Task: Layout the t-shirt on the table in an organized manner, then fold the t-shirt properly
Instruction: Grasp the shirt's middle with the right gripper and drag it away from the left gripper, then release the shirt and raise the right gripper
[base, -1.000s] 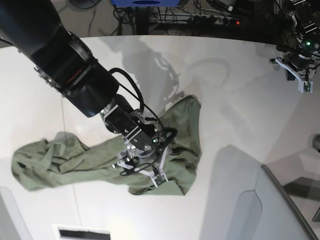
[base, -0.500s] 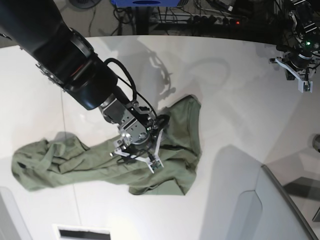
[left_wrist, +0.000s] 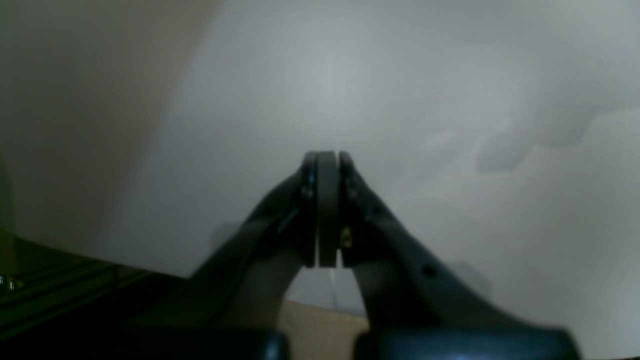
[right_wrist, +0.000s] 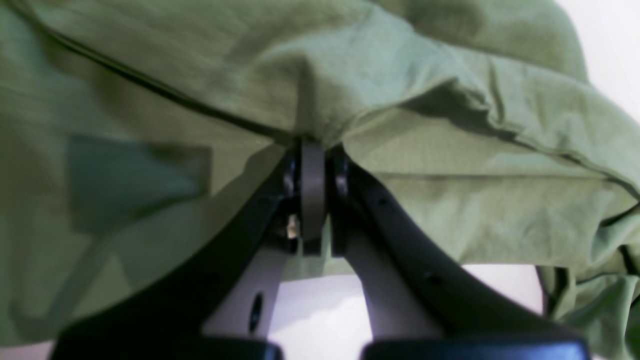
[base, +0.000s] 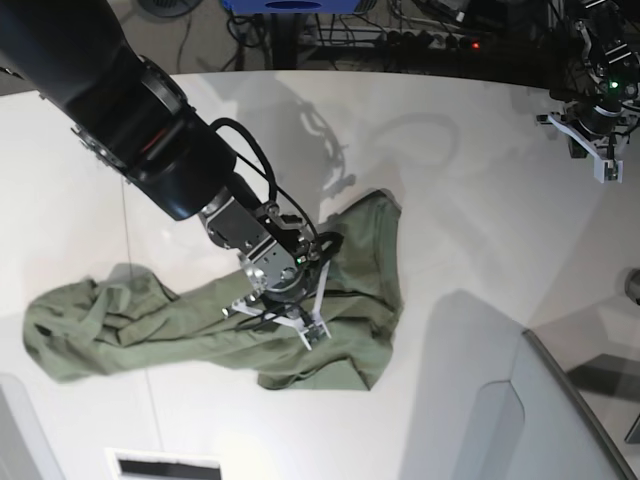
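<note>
Next, I let go of the t-shirt's fold with my right gripper on the bare white table (base: 238, 213) behind the t-shirt's middle part.
The olive-green t-shirt (base: 150, 325) lies crumpled on the white table (base: 470, 220), stretched from the left edge to the middle. My right gripper (base: 312, 335) is over its middle part and is shut on a raised fold of the t-shirt (right_wrist: 400, 125), which drapes over the fingertips (right_wrist: 313, 150) in the right wrist view. My left gripper (base: 607, 170) hangs at the table's far right, away from the shirt. In the left wrist view the left gripper (left_wrist: 327, 165) is shut and empty above bare table (left_wrist: 450, 100).
A grey-white panel (base: 560, 420) stands at the front right corner. Cables and equipment (base: 400, 30) line the dark area behind the table's curved far edge. A pale slotted object (base: 165, 465) sits at the front left.
My right gripper has moved down onto the shirt's middle, a little back and left, and closed on the fold. The left arm has barely moved.
</note>
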